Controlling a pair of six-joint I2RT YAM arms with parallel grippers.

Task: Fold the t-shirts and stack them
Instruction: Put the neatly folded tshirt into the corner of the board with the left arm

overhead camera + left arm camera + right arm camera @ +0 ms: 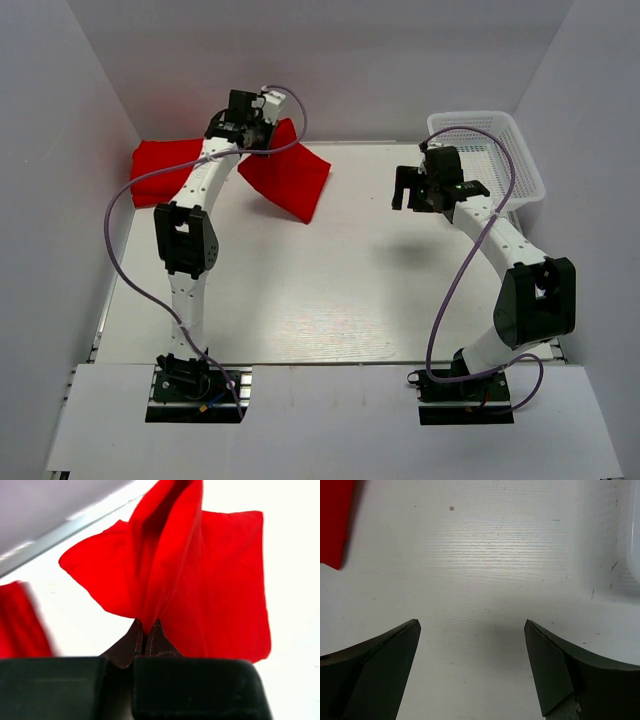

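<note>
Next, my left gripper lets go of the hanging red t-shirt on top of the folded one lying in the back corner (166, 168).
A folded red t-shirt (290, 178) hangs tilted off the table at the back middle-left, pinched at its top by my left gripper (262, 133). In the left wrist view the fingertips (137, 630) are shut on a fold of that t-shirt (220, 585), which drapes below them. A second red t-shirt (160, 168) lies folded at the back left, partly behind my left arm, and appears blurred as a red patch (20, 620) at the left edge. My right gripper (417, 190) hovers open over bare table (485, 570), nothing between its fingers.
A white mesh basket (510, 150) stands at the back right, just to the right of my right gripper; its rim (629, 530) shows at the right edge. White walls close in the table on three sides. A corner of red cloth (335, 520) lies far left of my right gripper.
</note>
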